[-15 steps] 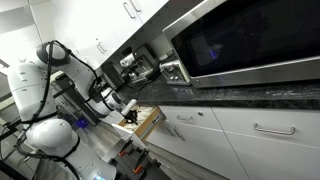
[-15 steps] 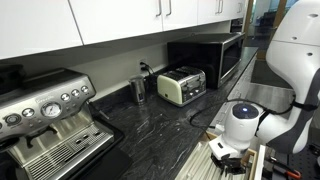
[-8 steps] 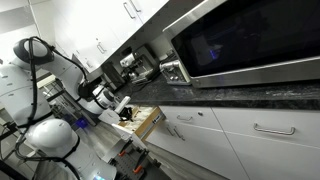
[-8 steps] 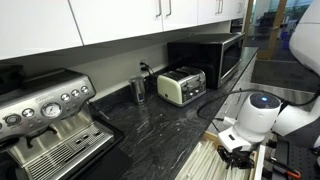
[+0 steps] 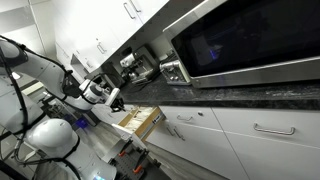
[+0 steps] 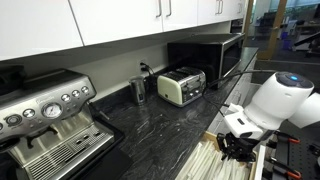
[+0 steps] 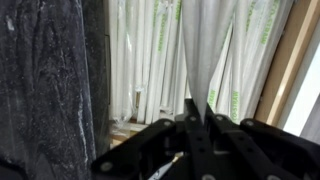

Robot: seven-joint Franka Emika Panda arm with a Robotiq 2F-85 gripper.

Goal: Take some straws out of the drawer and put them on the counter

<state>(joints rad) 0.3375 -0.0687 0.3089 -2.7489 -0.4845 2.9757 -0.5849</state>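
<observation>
Next, my gripper lets go of the white paper-wrapped straws on the dark counter [image 5: 149, 89] between the espresso machine and the open drawer.
In the wrist view my gripper [image 7: 197, 112] is shut on a few white paper-wrapped straws [image 7: 205, 45] that stand up from between the fingers. Below them several more wrapped straws [image 7: 150, 60] lie in the open drawer, whose pale wood side [image 7: 290, 70] shows at the right. The dark speckled counter [image 7: 45, 80] is at the left. In both exterior views the gripper [image 5: 113, 97] [image 6: 238, 148] hangs just above the pulled-out drawer [image 5: 146, 122] [image 6: 205, 162], in front of the counter [image 5: 230, 95] [image 6: 150, 130].
On the counter stand an espresso machine [image 6: 50, 115], a metal cup [image 6: 138, 88], a toaster [image 6: 183, 86] and a stainless microwave [image 6: 215, 58] [image 5: 250, 40]. White cabinet fronts with bar handles [image 5: 270, 130] run beside the drawer.
The gripper has lifted up out of the drawer with the straws pinched in it, and is still over the drawer.
</observation>
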